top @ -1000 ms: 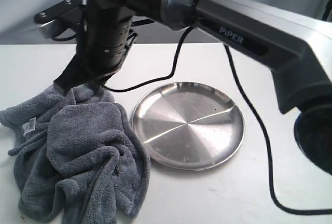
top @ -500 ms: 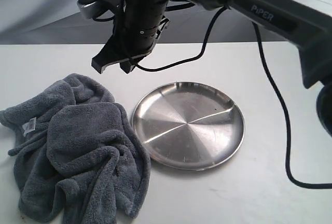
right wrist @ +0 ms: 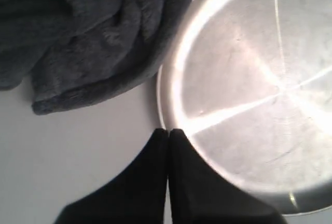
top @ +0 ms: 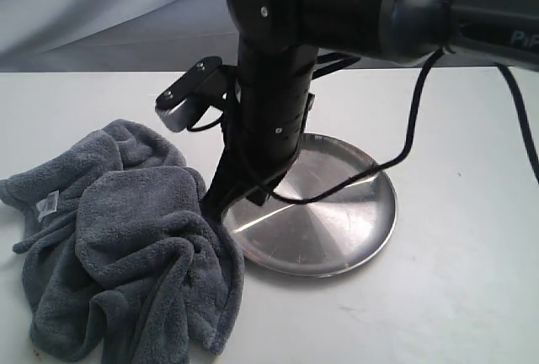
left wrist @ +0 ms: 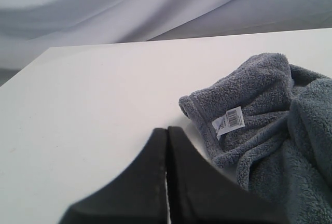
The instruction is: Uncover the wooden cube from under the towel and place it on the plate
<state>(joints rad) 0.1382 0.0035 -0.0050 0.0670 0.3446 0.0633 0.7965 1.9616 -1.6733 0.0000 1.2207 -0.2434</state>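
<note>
I will move my right gripper next to the dark grey towel's edge (top: 227, 291) (right wrist: 108, 87) beside the steel plate, toward the towel's near corner, and close it there.
The dark grey towel (top: 126, 238) lies crumpled at the left of the white table, its white label (top: 48, 204) on the left side. The wooden cube is hidden. To the towel's right sits the shiny steel plate (top: 337, 221), with nothing on it. My right gripper (top: 226, 204) points down, shut and holding nothing, over the gap between the towel's edge and the plate's left rim. In the right wrist view its tips (right wrist: 168, 130) sit at the plate (right wrist: 249, 79) rim, near the towel (right wrist: 88, 42). My left gripper (left wrist: 167, 129) is shut and holds nothing, beside the towel's (left wrist: 270, 130) labelled corner.
The right arm's black body and cable (top: 404, 145) cross above the plate's far side. A wrist camera bracket (top: 187, 94) sticks out above the towel's far edge. Bare white table (top: 455, 297) surrounds plate and towel; a grey backdrop hangs behind.
The right gripper has left the towel's far edge, risen, then swung right and down to the plate's left rim. The towel and plate lie as before.
</note>
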